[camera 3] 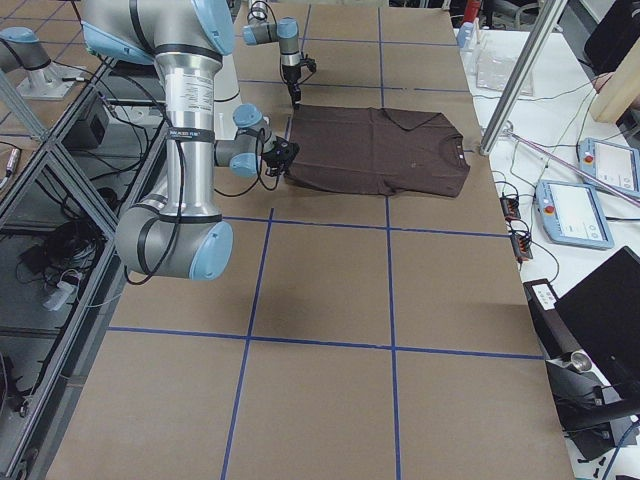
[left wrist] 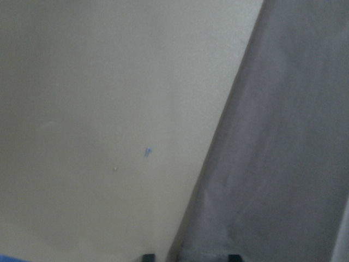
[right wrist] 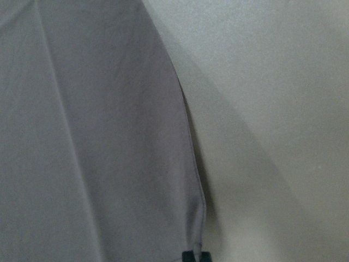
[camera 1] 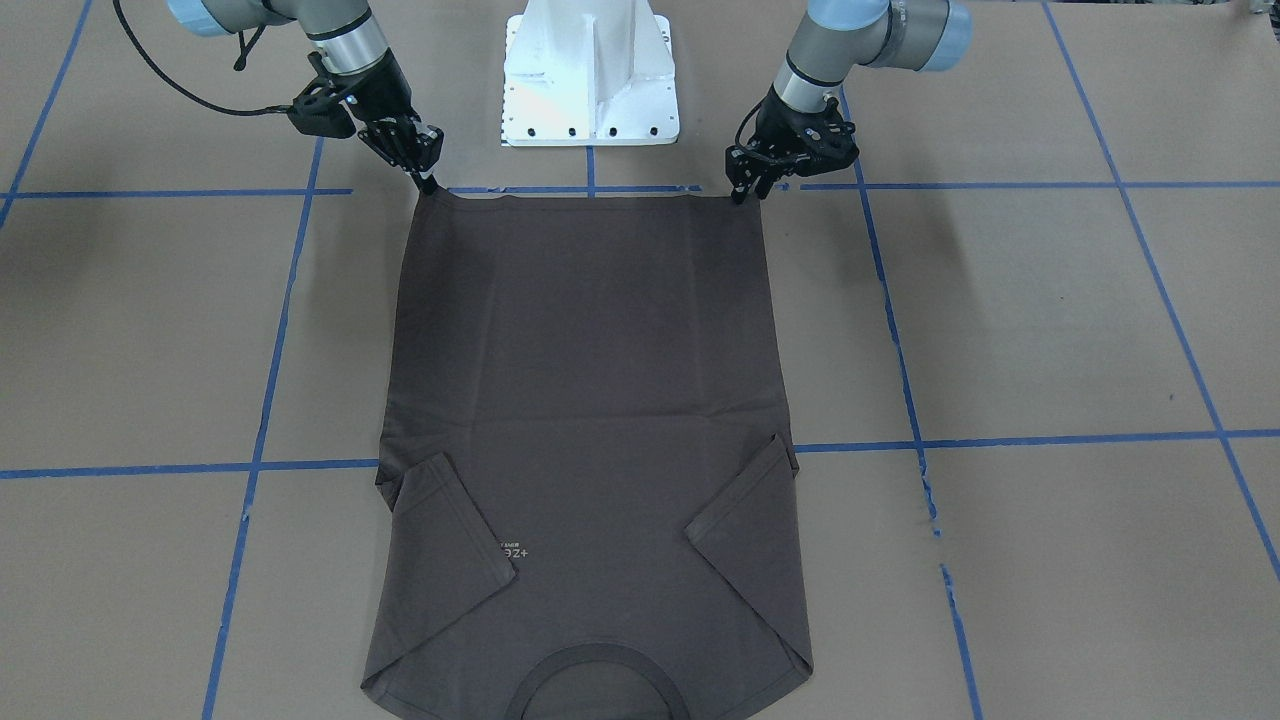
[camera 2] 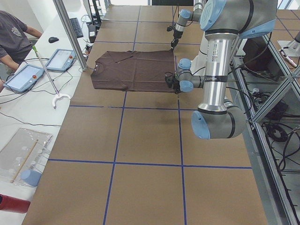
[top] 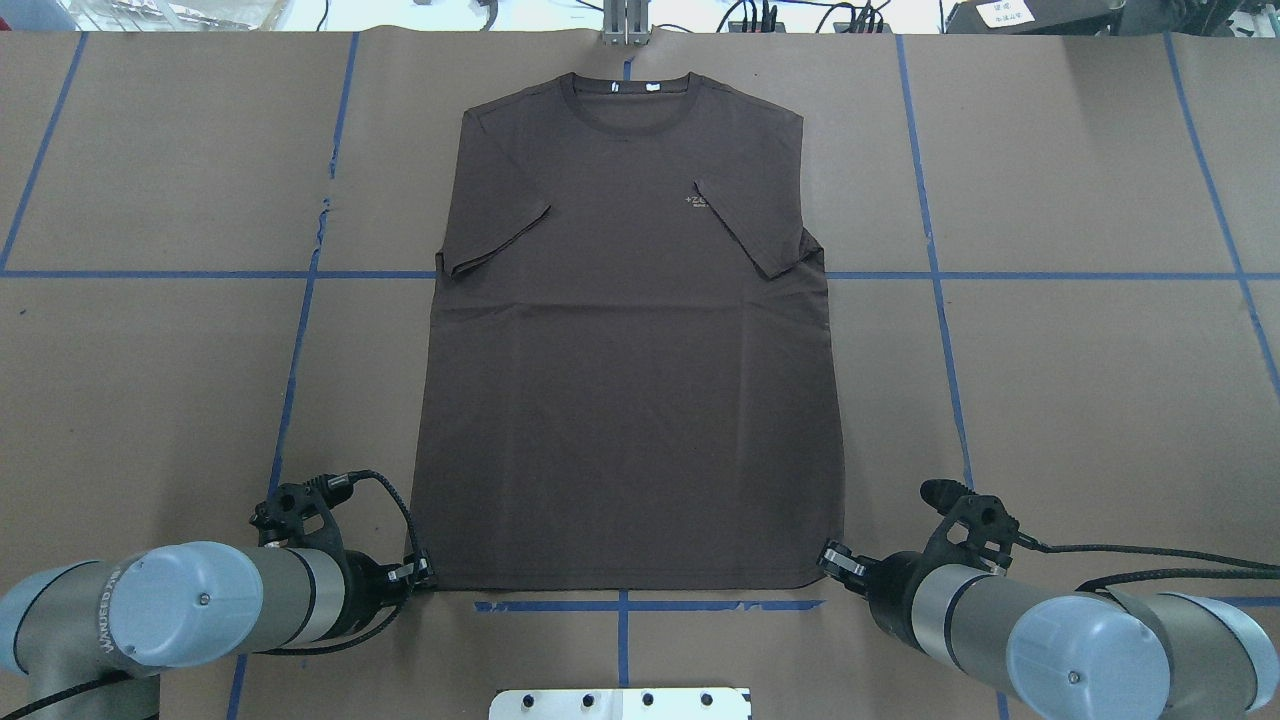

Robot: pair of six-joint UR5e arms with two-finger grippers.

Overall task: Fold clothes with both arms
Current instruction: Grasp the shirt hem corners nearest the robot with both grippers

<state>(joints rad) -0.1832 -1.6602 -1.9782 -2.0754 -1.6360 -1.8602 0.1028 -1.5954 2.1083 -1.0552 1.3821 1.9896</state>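
The fingers of my left gripper are apart over the T-shirt's side edge, so that gripper should back up and pinch the hem corner (camera 1: pixel 757 202) before both grippers lift.
The dark brown-grey T-shirt (camera 1: pixel 590 400) (top: pixel 630 380) lies flat on the brown table, front up. Both short sleeves are folded in over the chest, and the collar (top: pixel 628 88) points away from the robot. My left gripper (camera 1: pixel 745 192) (top: pixel 425 577) is down at the hem corner on its side. In the left wrist view its fingertips (left wrist: pixel 148 256) stand apart with the cloth edge (left wrist: pixel 283 164) between them. My right gripper (camera 1: pixel 428 182) (top: pixel 828 556) is at the other hem corner. In the right wrist view its tips (right wrist: pixel 196 255) are pinched together on the hem (right wrist: pixel 98 136).
The white pedestal base (camera 1: pixel 590 80) stands just behind the hem, between the arms. Blue tape lines (top: pixel 300 330) grid the table. In the exterior left view a person (camera 2: pixel 14 33) stands at a side bench with tablets (camera 2: pixel 61 60), beyond a metal pole (camera 2: pixel 70 33).
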